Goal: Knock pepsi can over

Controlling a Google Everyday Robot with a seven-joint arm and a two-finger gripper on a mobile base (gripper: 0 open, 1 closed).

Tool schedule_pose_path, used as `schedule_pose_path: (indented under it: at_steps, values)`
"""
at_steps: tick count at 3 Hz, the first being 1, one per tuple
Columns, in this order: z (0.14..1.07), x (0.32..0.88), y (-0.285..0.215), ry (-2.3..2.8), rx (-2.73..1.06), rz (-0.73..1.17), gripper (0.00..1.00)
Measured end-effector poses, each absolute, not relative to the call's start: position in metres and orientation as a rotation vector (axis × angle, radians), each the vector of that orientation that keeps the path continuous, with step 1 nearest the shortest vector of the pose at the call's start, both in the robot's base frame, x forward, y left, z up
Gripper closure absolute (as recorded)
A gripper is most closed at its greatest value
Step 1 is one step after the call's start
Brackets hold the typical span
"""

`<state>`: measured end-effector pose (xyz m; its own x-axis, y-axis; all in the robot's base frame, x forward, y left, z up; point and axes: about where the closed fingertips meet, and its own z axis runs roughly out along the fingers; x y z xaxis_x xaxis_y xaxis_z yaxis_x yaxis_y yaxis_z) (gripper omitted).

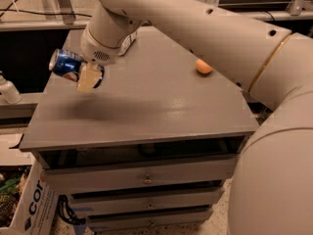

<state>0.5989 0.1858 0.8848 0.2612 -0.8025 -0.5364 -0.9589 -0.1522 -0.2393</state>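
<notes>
My gripper needs to let go of the pepsi can on its side (126,86), close to the bare middle of the grey cabinet top.
The pepsi can (65,64), dark blue with a silver top and a red-white-blue logo, is tipped on its side with its top pointing left, above the left edge of the grey cabinet top (146,102). My gripper (89,76) is right against the can's right end, partly covering it. The can is held in my gripper, above the surface. The arm reaches in from the upper right.
A small orange ball (203,66) lies on the cabinet top at the right. A white-capped bottle (7,89) stands left of the cabinet. Drawers (146,177) are below the top. A cardboard box (24,204) sits on the floor at the lower left.
</notes>
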Motion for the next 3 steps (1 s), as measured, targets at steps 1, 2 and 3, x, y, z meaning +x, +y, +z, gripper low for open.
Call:
schedule_pose_path:
  at_steps: [1, 2, 3]
  values:
    - [0.886, 0.611, 0.124, 1.811, -2.227, -0.251, 1.00]
    - [0.880, 0.612, 0.102, 1.873, -2.239, -0.323, 1.00]
    - [0.864, 0.611, 0.066, 1.983, -2.255, -0.376, 1.00]
